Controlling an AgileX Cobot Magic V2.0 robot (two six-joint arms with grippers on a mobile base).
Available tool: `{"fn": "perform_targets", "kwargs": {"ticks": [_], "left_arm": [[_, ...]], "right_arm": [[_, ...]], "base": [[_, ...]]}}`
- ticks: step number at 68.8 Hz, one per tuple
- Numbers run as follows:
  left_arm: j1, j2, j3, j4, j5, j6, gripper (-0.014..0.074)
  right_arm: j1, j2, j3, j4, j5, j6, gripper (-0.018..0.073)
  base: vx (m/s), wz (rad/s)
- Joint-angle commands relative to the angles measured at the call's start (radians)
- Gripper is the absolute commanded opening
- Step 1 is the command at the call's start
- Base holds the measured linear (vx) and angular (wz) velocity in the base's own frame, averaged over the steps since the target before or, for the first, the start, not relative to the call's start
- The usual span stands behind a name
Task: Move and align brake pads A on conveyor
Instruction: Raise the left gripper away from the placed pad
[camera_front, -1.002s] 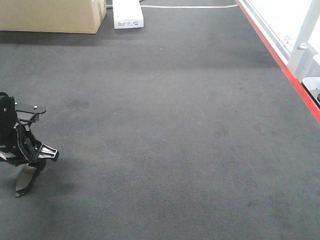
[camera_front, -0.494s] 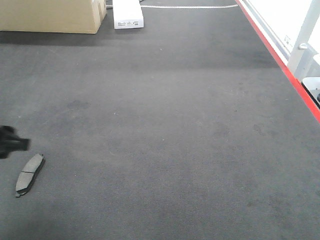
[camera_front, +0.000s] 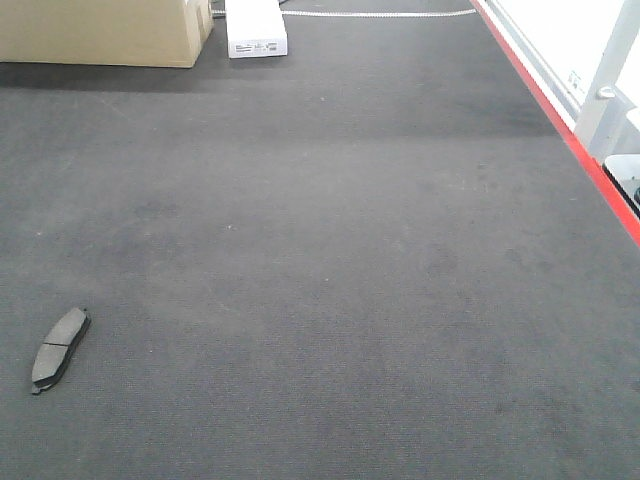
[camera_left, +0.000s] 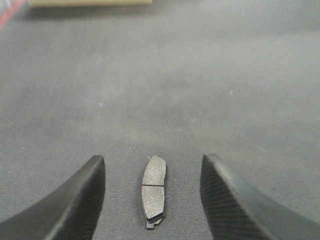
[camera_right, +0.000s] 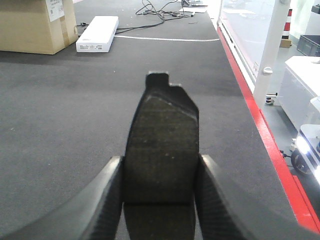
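The brake pad in my right gripper needs to be set down on the red-strip side of the belt, level with the grey brake pad (camera_front: 503, 327).
One grey brake pad (camera_front: 59, 348) lies flat on the dark conveyor belt (camera_front: 330, 260) at the near left, alone in the front view; neither arm shows there. From the left wrist view that same brake pad (camera_left: 153, 189) rests on the belt between the spread fingers of my left gripper (camera_left: 152, 200), which is open and touches nothing. My right gripper (camera_right: 160, 192) is shut on another brake pad (camera_right: 161, 150), held lengthwise and raised above the conveyor (camera_right: 60, 115), its notched end pointing away from me.
A cardboard box (camera_front: 105, 30) and a white flat box (camera_front: 255, 28) stand at the belt's far left end. A red strip (camera_front: 560, 130) runs along the right edge, with a white post (camera_front: 605, 80) and a white frame beyond it. Cables (camera_right: 160, 12) lie past the far end.
The left gripper stood over the pad a second ago, then drew off to the left and left the front view. The pad stays flat on the belt where it was set down.
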Motion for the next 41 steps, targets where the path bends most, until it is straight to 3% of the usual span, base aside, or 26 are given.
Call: {"fn": "perform_targets", "kwargs": {"ticks": [1, 15, 41], "left_arm": [[-0.003, -0.079, 0.020, -0.004, -0.081, -0.004, 0.0394], [-0.003, -0.176, 0.062, 0.001, -0.104, -0.005, 0.0394], [-0.003, -0.178, 0.062, 0.001, -0.104, -0.005, 0.0394]], "right_arm": [[-0.001, 0.009, -0.028, -0.006, -0.097, -0.011, -0.0006], [-0.001, 0.009, -0.028, -0.006, -0.097, -0.011, -0.0006], [-0.001, 0.009, -0.028, -0.006, -0.097, -0.011, -0.0006]], "base": [[0.00, 0.00], [0.00, 0.00], [0.00, 0.00]]}}
